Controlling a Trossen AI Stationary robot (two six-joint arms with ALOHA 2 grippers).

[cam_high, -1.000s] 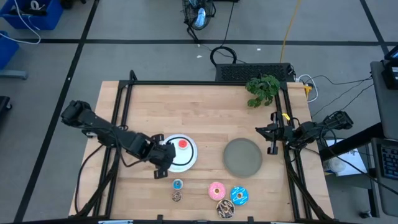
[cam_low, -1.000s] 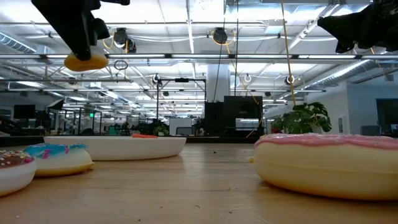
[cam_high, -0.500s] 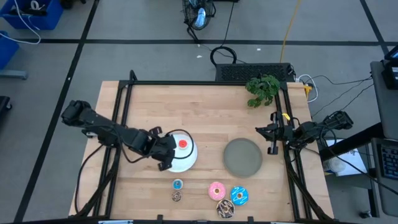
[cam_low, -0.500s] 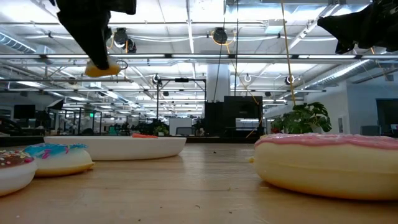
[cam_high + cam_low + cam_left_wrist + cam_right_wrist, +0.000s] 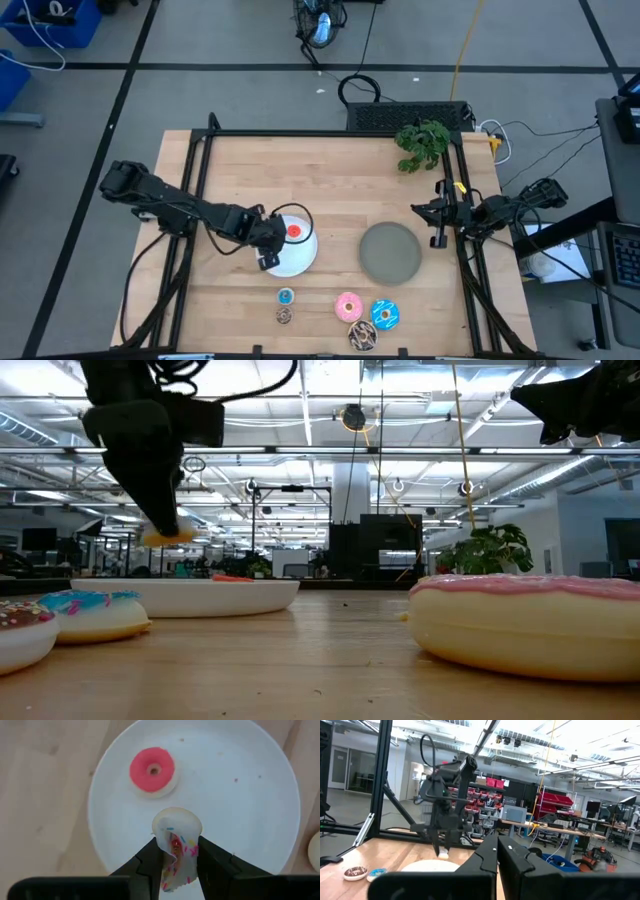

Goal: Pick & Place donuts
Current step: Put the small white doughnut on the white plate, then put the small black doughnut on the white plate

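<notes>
My left gripper is going to let go of the tiny sprinkled donut on the white plate (image 5: 284, 249) (image 5: 174, 825), close beside the tiny red donut.
My left gripper (image 5: 268, 243) is shut on a tiny pink-white sprinkled donut (image 5: 176, 845) just above the white plate (image 5: 300, 262). The gripper also shows in the low view (image 5: 160, 525). A tiny red donut (image 5: 293, 231) lies flat on that plate. A tiny blue donut (image 5: 286, 296) and a tiny brown donut (image 5: 285, 316) lie on the table near the front edge. So do a larger pink (image 5: 349, 305), a blue sprinkled (image 5: 385, 314) and a brown donut (image 5: 362, 335). My right gripper (image 5: 438, 216) is shut and empty at the table's right edge. My left gripper pinches the tiny donut's rim (image 5: 167, 848) between its two fingers. The fingers come from above, pointing down. The donut lies level in the hold, icing up, squeezed from its sides, one part (image 5: 177, 822) past the fingertips, lifted clear above the white plate (image 5: 240, 795).
A grey plate (image 5: 390, 252) lies right of the white one. A green plant (image 5: 422, 142) stands at the far right corner. A black frame (image 5: 330, 133) runs round the table's edges. Bare wood lies across the far half.
My left gripper has gone a little toward the table's far right over the white plate and come down toward it. It stays shut on the tiny donut, which has come down with it and hangs just above the plate.
</notes>
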